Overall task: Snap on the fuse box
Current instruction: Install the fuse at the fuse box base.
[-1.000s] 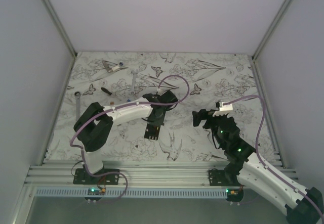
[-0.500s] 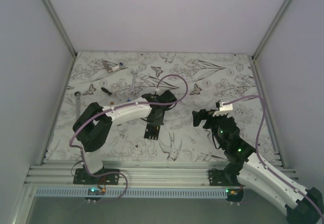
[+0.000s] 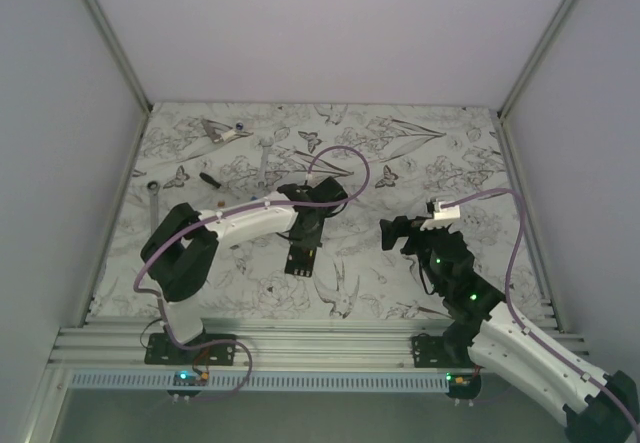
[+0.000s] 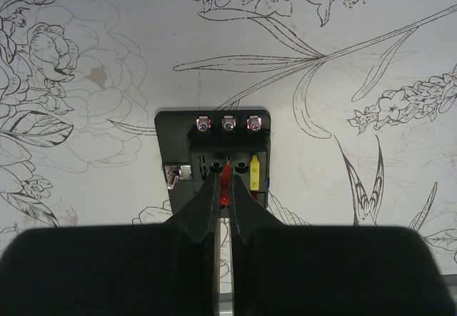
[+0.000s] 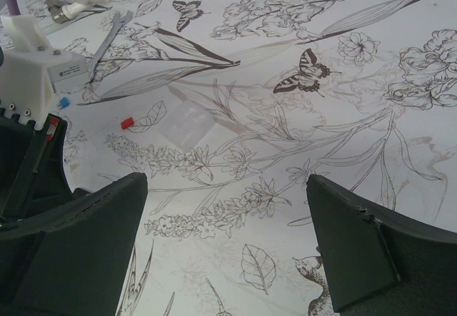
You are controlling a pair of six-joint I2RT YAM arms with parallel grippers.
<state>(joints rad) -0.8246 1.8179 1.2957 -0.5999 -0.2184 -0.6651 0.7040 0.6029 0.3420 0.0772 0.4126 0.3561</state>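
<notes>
I should use my left gripper to let go of the small red fuse in the fuse box's middle slot (image 3: pixel 304 250) (image 4: pixel 226 179), next to the yellow fuse.
The fuse box (image 4: pixel 212 139) is a flat black block lying on the flower-print table, with three screw heads along its far edge and a yellow fuse (image 4: pixel 254 172) in one slot. My left gripper (image 4: pixel 224 182) hangs right over it, shut on a small red fuse (image 4: pixel 226 175) that stands at the box's middle slot. In the top view the fuse box (image 3: pixel 302 257) lies under the left gripper (image 3: pixel 305 235). My right gripper (image 5: pixel 228 212) hovers above bare table to the right with its fingers wide apart and nothing between them; the top view also shows the right gripper (image 3: pixel 393 233).
A loose red piece (image 5: pixel 127 123) and a blue piece (image 5: pixel 63 103) lie near a clear plastic cover (image 5: pixel 187 125). A wrench (image 3: pixel 263 159), another wrench (image 3: pixel 153 189), a small dark tool (image 3: pixel 209 178) and a metal fitting (image 3: pixel 220 130) lie at the back left.
The left arm's elbow has drifted slightly to the left. Its gripper stays shut over the fuse box. The right arm has not moved.
</notes>
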